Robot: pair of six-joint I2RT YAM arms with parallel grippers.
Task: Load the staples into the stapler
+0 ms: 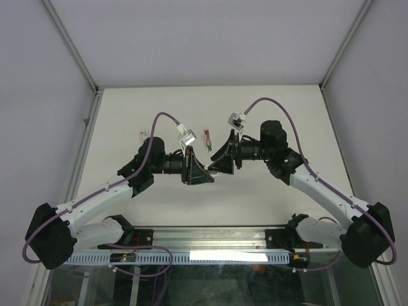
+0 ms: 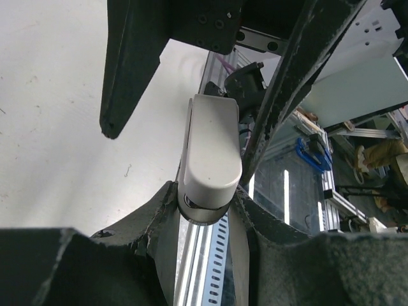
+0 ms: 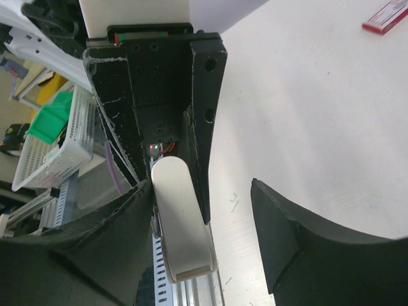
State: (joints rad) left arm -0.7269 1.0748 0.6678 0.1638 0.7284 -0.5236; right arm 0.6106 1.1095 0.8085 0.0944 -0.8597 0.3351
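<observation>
The robot's left gripper pinches the stapler's top along with its base, so the right gripper will hold the stapler while the left gripper takes just the base's end (image 2: 204, 217).
The stapler (image 2: 210, 146) is a white, rounded oblong, held above the table. My left gripper (image 2: 204, 197) is shut on its end, near the table's middle in the top view (image 1: 203, 172). My right gripper (image 3: 201, 191) faces it from the right (image 1: 220, 164) and is open. The stapler (image 3: 182, 223) lies against its left finger (image 3: 108, 223), with a wide gap to the right finger (image 3: 299, 236). The staples box (image 1: 145, 135), small and white with red marks, lies on the table at the back left, away from both grippers.
A pink oblong (image 1: 207, 137) lies on the table just behind the grippers. A red-and-white flat piece (image 3: 387, 16) shows at the right wrist view's top corner. A metal rail (image 1: 210, 239) runs along the near edge. Frame posts (image 1: 89, 121) bound the table.
</observation>
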